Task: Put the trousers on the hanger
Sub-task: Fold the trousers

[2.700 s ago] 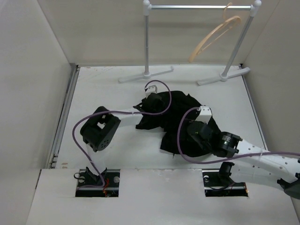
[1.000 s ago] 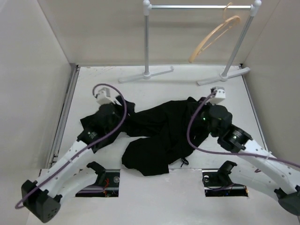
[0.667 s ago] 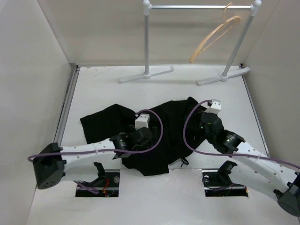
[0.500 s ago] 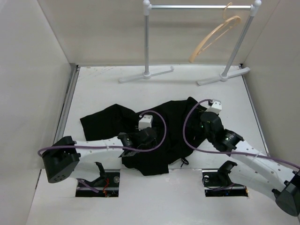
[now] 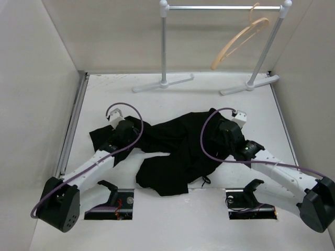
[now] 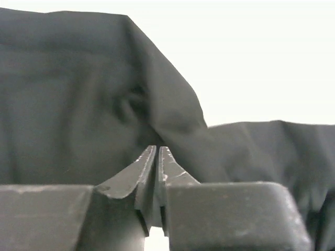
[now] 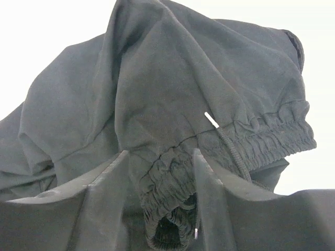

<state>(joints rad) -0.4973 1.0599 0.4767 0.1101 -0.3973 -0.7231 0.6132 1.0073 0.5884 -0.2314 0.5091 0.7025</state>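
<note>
I can see the trousers lying crumpled and bent toward the front, so next I pinch the elastic waistband [image 7: 165,180] with my right gripper and draw it away from my left gripper first.
The black trousers [image 5: 172,144] lie crumpled across the middle of the table. My left gripper [image 5: 128,133] sits at their left end. In the left wrist view its jaws [image 6: 157,149] are nearly shut, with a fold of the trousers [image 6: 78,104] beyond the tips. My right gripper [image 5: 220,137] is at the trousers' right end. There it [image 7: 159,157] stands open, jaws astride the bunched elastic waistband [image 7: 172,178], and a drawstring [image 7: 230,149] lies beside the right finger. The tan wooden hanger [image 5: 238,41] hangs tilted on the rail at the back right, far from both grippers.
The grey metal rail [image 5: 222,8] with white joints stands at the back. Its two feet [image 5: 162,83] [image 5: 248,85] rest on the table behind the trousers. White walls close in the left, right and back sides. A metal strip [image 5: 70,130] runs along the table's left edge.
My left arm swung from the trousers' middle to their left end and its jaws shut. The cloth there is now bunched. My right gripper opened and stayed at the waistband.
</note>
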